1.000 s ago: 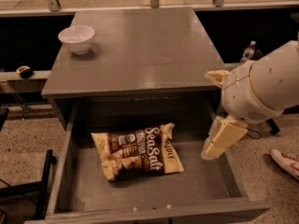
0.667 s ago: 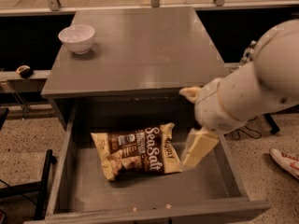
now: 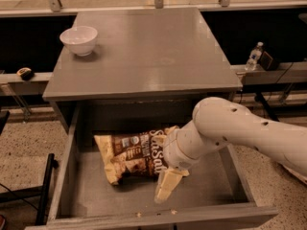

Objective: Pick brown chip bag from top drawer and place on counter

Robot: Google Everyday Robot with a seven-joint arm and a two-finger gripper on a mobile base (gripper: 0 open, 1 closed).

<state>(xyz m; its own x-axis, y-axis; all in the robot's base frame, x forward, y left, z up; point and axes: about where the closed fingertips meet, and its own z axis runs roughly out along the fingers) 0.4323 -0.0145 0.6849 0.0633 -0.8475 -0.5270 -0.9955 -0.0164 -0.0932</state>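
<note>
I will close my gripper on the middle of the brown chip bag (image 3: 149, 156), so that both ends of the bag stick out beside my fingers.
The brown chip bag (image 3: 132, 156) lies flat on the floor of the open top drawer (image 3: 96, 195), left of centre, its white "Sea Salt" lettering partly covered by my arm. My gripper (image 3: 165, 188) hangs down inside the drawer at the bag's right front edge, pointing at the drawer floor. The white arm (image 3: 225, 133) reaches in from the right and hides the bag's right end. The grey counter (image 3: 148, 51) is above the drawer.
A white bowl (image 3: 79, 40) stands at the counter's back left corner. A water bottle (image 3: 253, 56) stands on a ledge to the right behind the cabinet. A small dark object (image 3: 24, 73) sits on the ledge at left. Crumbs lie near the drawer front.
My arm has swung left and down into the drawer. The gripper has gone from the drawer's right side to the bag's right front edge. The bag has not moved.
</note>
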